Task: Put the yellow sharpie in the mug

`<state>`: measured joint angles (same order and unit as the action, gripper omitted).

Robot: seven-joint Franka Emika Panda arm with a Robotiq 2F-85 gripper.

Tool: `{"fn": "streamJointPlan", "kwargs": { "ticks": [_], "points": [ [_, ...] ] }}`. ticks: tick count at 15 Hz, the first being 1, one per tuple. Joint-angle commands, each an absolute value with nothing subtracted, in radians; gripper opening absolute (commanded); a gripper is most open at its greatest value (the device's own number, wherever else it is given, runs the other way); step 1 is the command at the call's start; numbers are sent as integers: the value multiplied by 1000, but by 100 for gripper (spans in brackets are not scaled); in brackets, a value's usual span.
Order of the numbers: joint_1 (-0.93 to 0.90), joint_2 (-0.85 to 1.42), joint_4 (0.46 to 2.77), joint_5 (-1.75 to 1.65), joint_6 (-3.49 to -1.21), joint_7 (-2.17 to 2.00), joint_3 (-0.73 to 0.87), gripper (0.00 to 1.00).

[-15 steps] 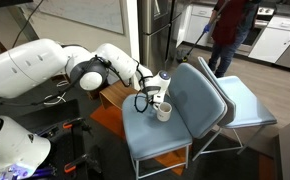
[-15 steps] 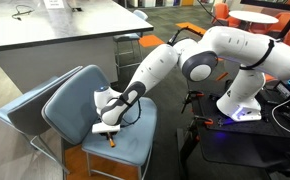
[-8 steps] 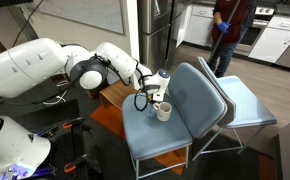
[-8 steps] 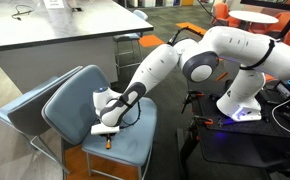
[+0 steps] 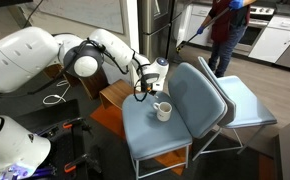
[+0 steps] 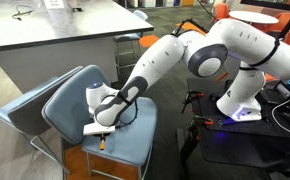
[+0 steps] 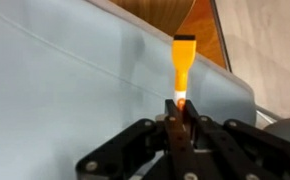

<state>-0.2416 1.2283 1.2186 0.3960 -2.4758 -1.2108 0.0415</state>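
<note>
My gripper is holding the yellow sharpie. It will let go of it inside the white-grey mug (image 5: 163, 109) on the blue seat, near the backrest.
My gripper (image 7: 178, 112) is shut on one end of the yellow sharpie (image 7: 182, 65), which sticks out past the fingertips over the blue chair seat (image 7: 65, 90). In an exterior view the gripper (image 5: 145, 90) hangs above the seat, up and beside the white-grey mug (image 5: 163, 111), which stands upright on the seat. In an exterior view the gripper (image 6: 100, 132) holds the sharpie (image 6: 102, 143) pointing down, just above the seat. The mug is hidden behind the gripper there.
The blue chair (image 5: 185, 100) has a tall backrest close behind the mug, and a second chair (image 5: 247, 105) stands behind it. A brown side table (image 5: 115, 95) is next to the seat. A person (image 5: 225, 25) stands in the background. A desk (image 6: 55, 30) stands beyond the chair.
The arm has risen and the gripper has lifted up and away from the mug, carrying the sharpie off the seat.
</note>
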Motion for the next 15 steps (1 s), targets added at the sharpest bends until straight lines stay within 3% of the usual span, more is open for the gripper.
{"fn": "streamJointPlan", "kwargs": {
  "ticks": [1, 15],
  "points": [
    [-272, 1123, 1346, 349, -2495, -1303, 110, 3],
    [-319, 1044, 1449, 84, -2450, -1719, 362, 3]
  ]
}}
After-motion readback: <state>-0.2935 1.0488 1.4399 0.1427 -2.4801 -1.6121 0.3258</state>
